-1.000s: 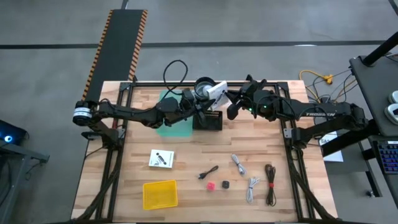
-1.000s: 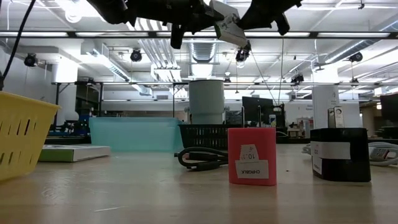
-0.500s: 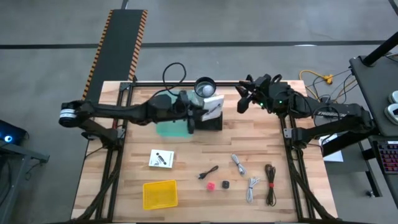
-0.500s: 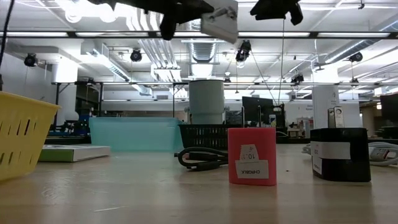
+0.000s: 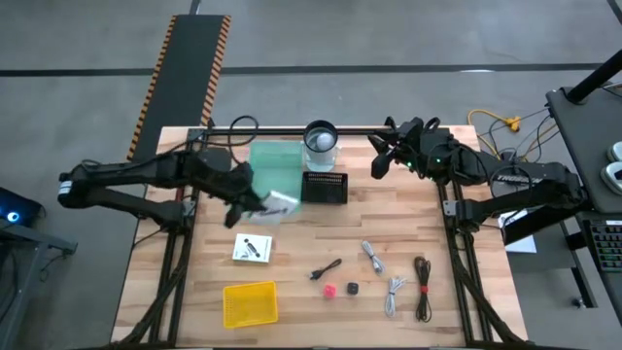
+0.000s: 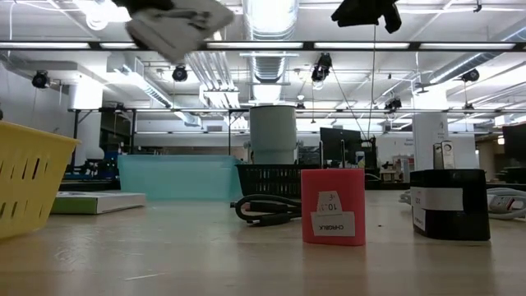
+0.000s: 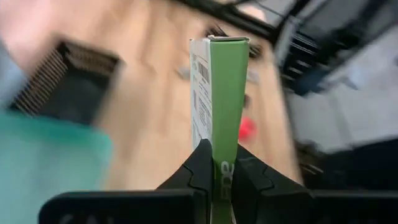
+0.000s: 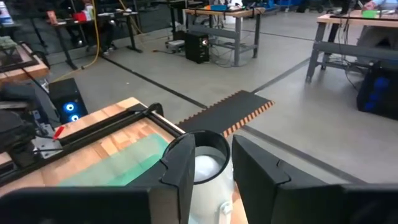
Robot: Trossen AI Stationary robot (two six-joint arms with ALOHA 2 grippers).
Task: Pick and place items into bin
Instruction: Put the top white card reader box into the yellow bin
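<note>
I should use my left gripper to let go of the white box that has the green edge in the middle of the yellow basket (image 5: pixel 251 309).
My left gripper (image 5: pixel 259 202) hangs above the table's left middle, shut on a thin white printed box (image 5: pixel 280 207) with a green edge (image 7: pixel 229 93); the low view shows the box high up (image 6: pixel 177 25). A second white box (image 5: pixel 253 248) lies flat on the table. Black (image 5: pixel 326 269), grey (image 5: pixel 371 255), white (image 5: pixel 393 295) and brown (image 5: pixel 422 287) cables, a red cube (image 5: pixel 329 290) and a black cube (image 5: pixel 353 289) lie near the front. My right gripper (image 5: pixel 381 160) waits open near the far edge, holding nothing. My left gripper pinches the box between its two fingers at one end (image 7: pixel 221 163). In the wrist view the box stands edge-on, its green edge toward the camera and its printed white face (image 7: pixel 200 93) to one side. It is lifted clear of the table.
A teal bin (image 5: pixel 272 160), a black mesh basket (image 5: pixel 325 187) and a white cylinder (image 5: pixel 321 139) stand along the far middle. A yellow basket (image 5: pixel 250 303) sits at the near left. Bare wood lies between the boxes and the cables.
My left gripper has carried the box from over the black basket toward the table's left and near edges, tilting the box as it went. My right gripper drew back from the box toward the table's right, then stayed still.
</note>
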